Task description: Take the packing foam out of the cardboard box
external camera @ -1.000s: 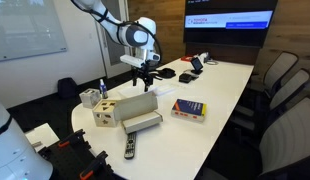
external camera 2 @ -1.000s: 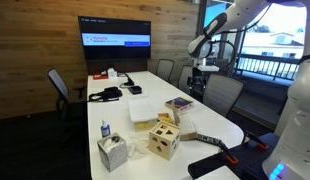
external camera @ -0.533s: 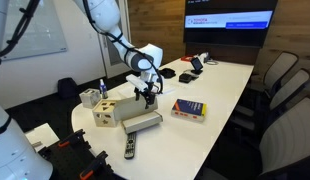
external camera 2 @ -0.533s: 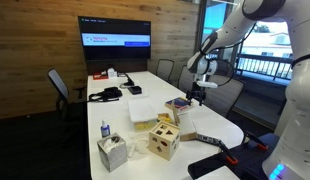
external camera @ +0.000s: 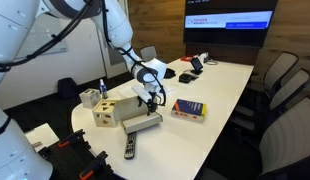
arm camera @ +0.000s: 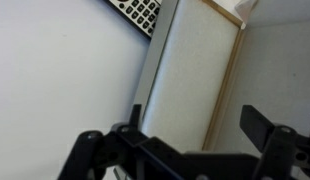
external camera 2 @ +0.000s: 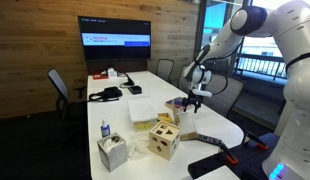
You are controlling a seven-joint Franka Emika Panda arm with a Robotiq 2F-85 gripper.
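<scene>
My gripper needs to close on the packing foam's long edge (external camera: 156,117) (arm camera: 147,115) along the near side of the cardboard box, at the packing foam's end by the blue-yellow-red flat box.
The cardboard box (external camera: 134,108) is tan and stands near the table's near end with its lid flap up. The pale packing foam (external camera: 144,122) lies along it. In the wrist view the foam (arm camera: 188,75) fills the middle, with the box's tan edge (arm camera: 224,88) along its right side. My gripper (external camera: 148,99) hangs just above the box and foam, pointing down, jaws open and empty. In the wrist view the gripper (arm camera: 175,140) has one finger on each side of the foam. It also shows in an exterior view (external camera 2: 189,104), where the box (external camera 2: 185,126) is clearly visible.
A black remote (external camera: 129,148) lies in front of the box, also in the wrist view (arm camera: 141,11). A wooden cube with holes (external camera: 105,113) stands beside the box. A blue-yellow-red flat box (external camera: 188,109) lies on its other side. A tissue box (external camera: 90,97) and chairs (external camera: 280,75) are around.
The arm has come almost straight down, from well above the box to just over the foam. The jaws stay open.
</scene>
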